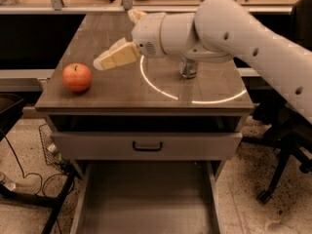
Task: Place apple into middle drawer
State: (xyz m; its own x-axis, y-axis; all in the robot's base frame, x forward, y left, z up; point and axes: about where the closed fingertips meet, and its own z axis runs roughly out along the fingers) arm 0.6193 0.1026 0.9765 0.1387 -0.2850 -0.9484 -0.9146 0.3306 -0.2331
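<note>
I should move my gripper to the red-orange apple's middle [77, 78] next and close it there, because the apple has to go into the middle drawer.
The red-orange apple [76, 77] sits on the left front of the wooden cabinet top [122, 89]. My gripper [113, 39] hangs over the top, just right of the apple and a little above it, not touching it. Its cream fingers [117, 56] are spread apart and hold nothing. The middle drawer [146, 199] is pulled out below the cabinet front, showing a flat grey floor with low side walls and nothing in it.
A silver can [188, 67] stands on the cabinet top inside a bright ring of light, partly hidden by my arm [234, 33]. A grey drawer front with a dark loop handle [147, 145] sits above the open drawer. An office chair base [287, 169] is at the right, cables and a wire basket at the left.
</note>
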